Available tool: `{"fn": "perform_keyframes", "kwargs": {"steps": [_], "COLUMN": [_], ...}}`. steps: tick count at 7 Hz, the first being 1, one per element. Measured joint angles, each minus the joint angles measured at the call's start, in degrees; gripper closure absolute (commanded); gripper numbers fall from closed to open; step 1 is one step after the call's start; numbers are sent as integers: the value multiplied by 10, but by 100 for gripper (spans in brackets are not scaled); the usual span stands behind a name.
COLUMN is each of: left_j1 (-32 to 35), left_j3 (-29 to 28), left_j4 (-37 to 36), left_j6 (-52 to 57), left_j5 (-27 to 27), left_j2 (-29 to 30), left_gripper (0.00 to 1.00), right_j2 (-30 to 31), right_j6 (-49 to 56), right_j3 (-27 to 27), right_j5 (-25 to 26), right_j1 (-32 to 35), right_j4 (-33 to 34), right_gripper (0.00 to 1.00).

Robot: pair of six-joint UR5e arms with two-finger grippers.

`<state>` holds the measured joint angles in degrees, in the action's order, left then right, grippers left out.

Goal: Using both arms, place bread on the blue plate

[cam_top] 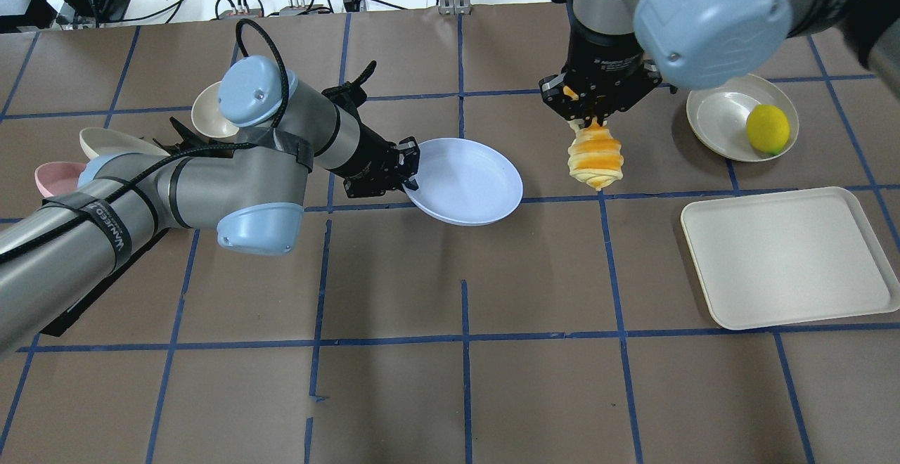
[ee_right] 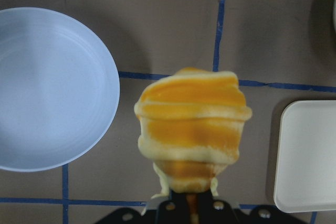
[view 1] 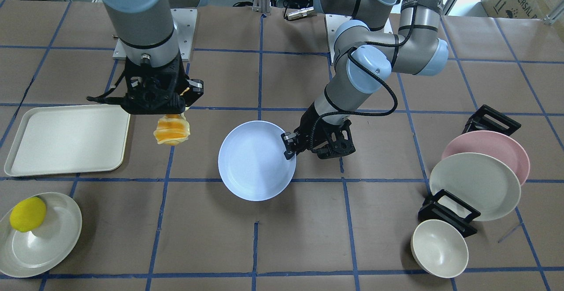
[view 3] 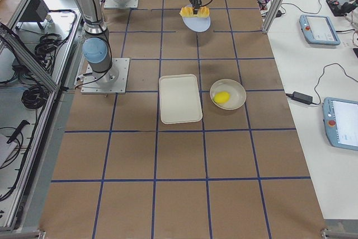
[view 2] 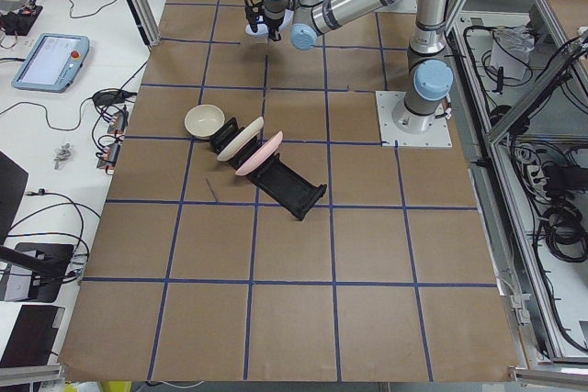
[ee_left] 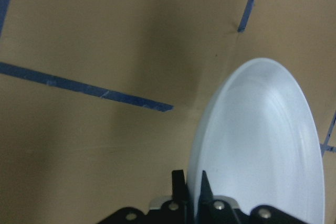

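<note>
Next, I let go of the bread with my right gripper on the half of the blue plate nearer the black rack [view 1: 280,177] [ee_right: 25,72].
The blue plate [view 1: 256,160] is held by its rim above the table middle; it also shows in the overhead view [cam_top: 465,180] and the left wrist view [ee_left: 262,145]. My left gripper [view 1: 289,146] [cam_top: 408,166] [ee_left: 190,184] is shut on the plate's rim. The bread [view 1: 171,130], striped orange and cream, hangs in the air from my right gripper [view 1: 176,113], which is shut on its upper end. In the overhead view the bread [cam_top: 595,158] hangs below the right gripper [cam_top: 589,121], to the right of the plate. In the right wrist view the bread [ee_right: 191,121] is beside the plate [ee_right: 52,87].
A cream tray [cam_top: 784,254] lies on the robot's right. A cream plate [cam_top: 728,125] holds a yellow lemon [cam_top: 766,129]. On the left side a black rack [view 1: 449,211] holds a pink plate [view 1: 498,147] and a cream plate [view 1: 473,185]; a bowl [view 1: 439,248] stands near it.
</note>
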<state>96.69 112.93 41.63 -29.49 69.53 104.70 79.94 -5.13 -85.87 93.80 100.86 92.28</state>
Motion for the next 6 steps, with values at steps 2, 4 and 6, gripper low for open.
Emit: {"fn": "perform_keyframes", "kwargs": {"steps": [2, 4, 6], "left_j1": [-8, -56, -99], "left_j3": [-12, -61, -146], "left_j4": [6, 118, 276], "left_j6": [44, 169, 275], "left_j5": [34, 48, 93], "left_j2": [4, 2, -3], "left_gripper": [0, 0, 0], "right_j2": [-12, -18, -57], "right_j6": [1, -12, -74], "right_j3": [-19, -33, -36], "right_j5": [-1, -2, 0], "right_j1": [14, 28, 77], "right_j4": [25, 51, 112], "right_gripper": [85, 85, 85]}}
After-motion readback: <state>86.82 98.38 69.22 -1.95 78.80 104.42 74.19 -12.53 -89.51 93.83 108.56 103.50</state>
